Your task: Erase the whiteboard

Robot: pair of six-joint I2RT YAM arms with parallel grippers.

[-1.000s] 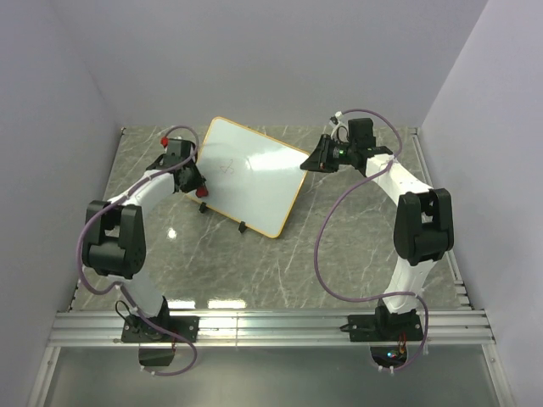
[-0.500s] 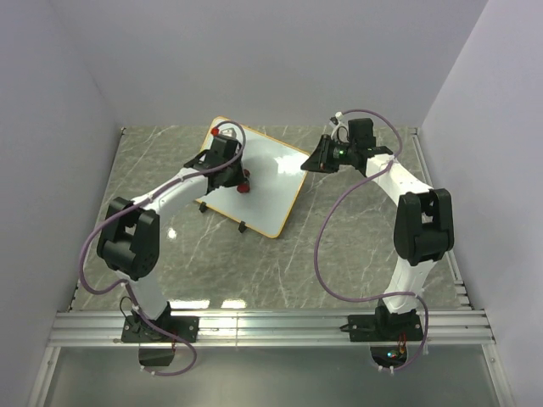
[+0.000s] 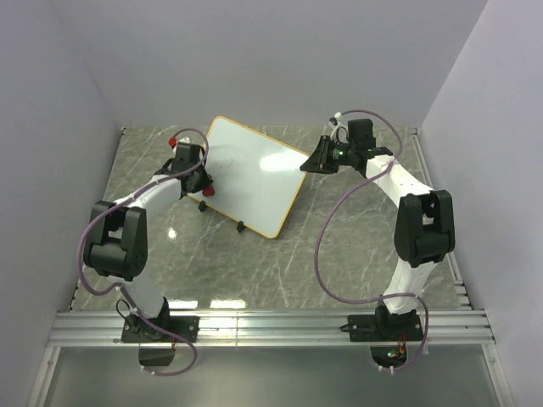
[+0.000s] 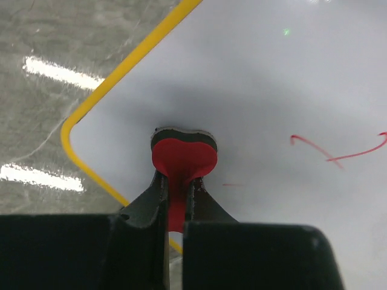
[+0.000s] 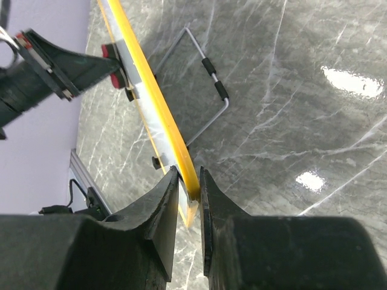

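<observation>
Next, the left gripper releases the red eraser on the marble table (image 3: pixel 219 243) in front of the whiteboard's black clips.
The whiteboard (image 3: pixel 254 178) stands tilted on the marble table, white with a yellow-orange rim and two black clips on its near edge. My left gripper (image 3: pixel 204 186) is shut on a small red eraser (image 3: pixel 208 192). In the left wrist view the left gripper (image 4: pixel 176 187) presses the eraser (image 4: pixel 183 158) flat on the whiteboard (image 4: pixel 290 90) near a rounded corner, and thin red pen marks (image 4: pixel 338 154) lie to the right of it. My right gripper (image 3: pixel 312 161) holds the board's right corner. In the right wrist view the right gripper (image 5: pixel 189 181) clamps the yellow rim (image 5: pixel 145 78).
A wire stand (image 5: pixel 208 90) with black sleeves props the board from behind. Lavender walls close the table on three sides. An aluminium rail (image 3: pixel 271 326) carrying both arm bases runs along the near edge. Marble tabletop (image 3: pixel 356 246) lies in front of the board.
My left gripper swept right across the board with the eraser, then came back to the board's left edge. The right gripper stayed clamped on the right corner.
</observation>
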